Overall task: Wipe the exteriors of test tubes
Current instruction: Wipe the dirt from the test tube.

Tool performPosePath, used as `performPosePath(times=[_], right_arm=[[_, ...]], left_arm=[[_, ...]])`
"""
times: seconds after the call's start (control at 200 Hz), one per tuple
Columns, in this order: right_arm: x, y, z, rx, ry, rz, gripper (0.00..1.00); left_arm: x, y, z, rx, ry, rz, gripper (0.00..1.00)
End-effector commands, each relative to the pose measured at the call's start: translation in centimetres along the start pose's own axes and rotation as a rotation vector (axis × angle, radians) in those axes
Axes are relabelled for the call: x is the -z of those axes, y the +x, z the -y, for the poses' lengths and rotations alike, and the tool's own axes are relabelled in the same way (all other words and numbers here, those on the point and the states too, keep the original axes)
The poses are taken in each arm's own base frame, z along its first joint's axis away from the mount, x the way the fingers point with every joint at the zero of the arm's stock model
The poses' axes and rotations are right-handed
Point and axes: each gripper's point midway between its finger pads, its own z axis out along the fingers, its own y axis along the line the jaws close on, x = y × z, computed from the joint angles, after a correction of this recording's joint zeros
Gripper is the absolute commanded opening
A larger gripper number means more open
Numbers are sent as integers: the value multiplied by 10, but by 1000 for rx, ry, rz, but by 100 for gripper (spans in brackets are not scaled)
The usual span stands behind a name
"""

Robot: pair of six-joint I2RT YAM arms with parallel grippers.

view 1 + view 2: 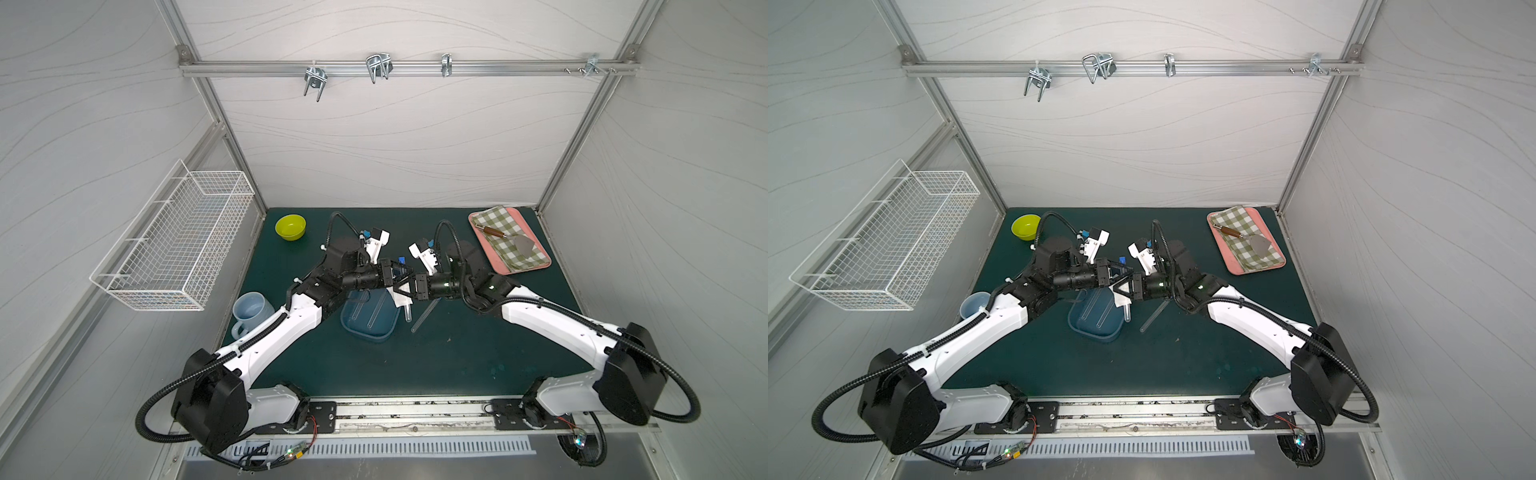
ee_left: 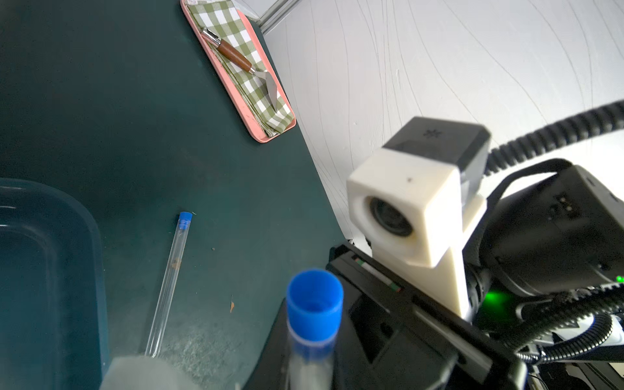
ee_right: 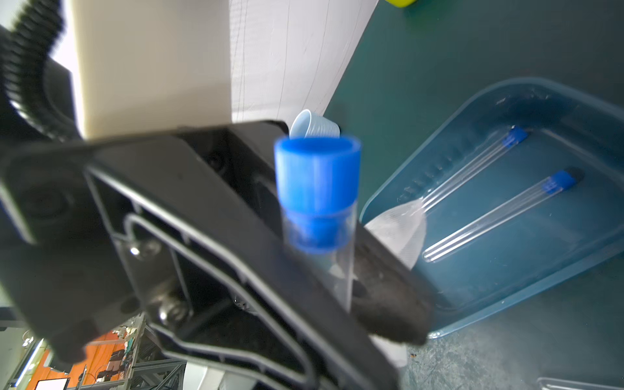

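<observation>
Next, I release the clear test tube from my left gripper in the blue tray (image 1: 389,309), next to the side of the tray that is nearest my right gripper.
Both grippers meet above the blue tray (image 1: 368,332). My left gripper (image 1: 397,273) is shut on a clear test tube just below its blue cap (image 1: 401,261) (image 2: 314,297). The tube hangs down to a rounded end (image 1: 408,315). My right gripper (image 1: 405,291) is shut on a white wipe (image 1: 398,298) (image 3: 401,233) wrapped round the tube's middle. Two more capped test tubes (image 3: 472,169) (image 3: 499,216) lie side by side in the tray. Another test tube (image 1: 424,316) (image 2: 169,280) lies on the green mat right of the tray.
A pink tray (image 1: 482,245) at the back right holds a checked cloth and a brown-handled metal tool (image 1: 496,232). A yellow-green bowl (image 1: 290,227) stands at the back left and a pale blue mug (image 1: 251,311) by the left arm. A wire basket (image 1: 174,241) hangs on the left wall.
</observation>
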Motion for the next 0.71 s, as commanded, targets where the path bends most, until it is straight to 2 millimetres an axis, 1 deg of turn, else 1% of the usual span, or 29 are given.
performPosePath(times=[0.0,0.085,0.15,0.425,0.58,0.7], right_arm=[[2,25,-8,-21,-15,-18,20],[4,42,-2,-51,3,-25,20],[6,51,4,-71,20,-30,20],[11,79,25,-95,85,-96,20],[14,95,36,-127,100,-120,20],[20,103,41,-139,117,-118,20]], left_arm=[[5,-10,8,-36,23,33,12],[6,-11,6,-32,17,36,12],[7,-12,3,-30,11,38,12],[14,-17,-8,-41,-39,25,12],[21,-30,-15,-60,-69,31,13],[25,-41,-24,-66,-93,24,13]])
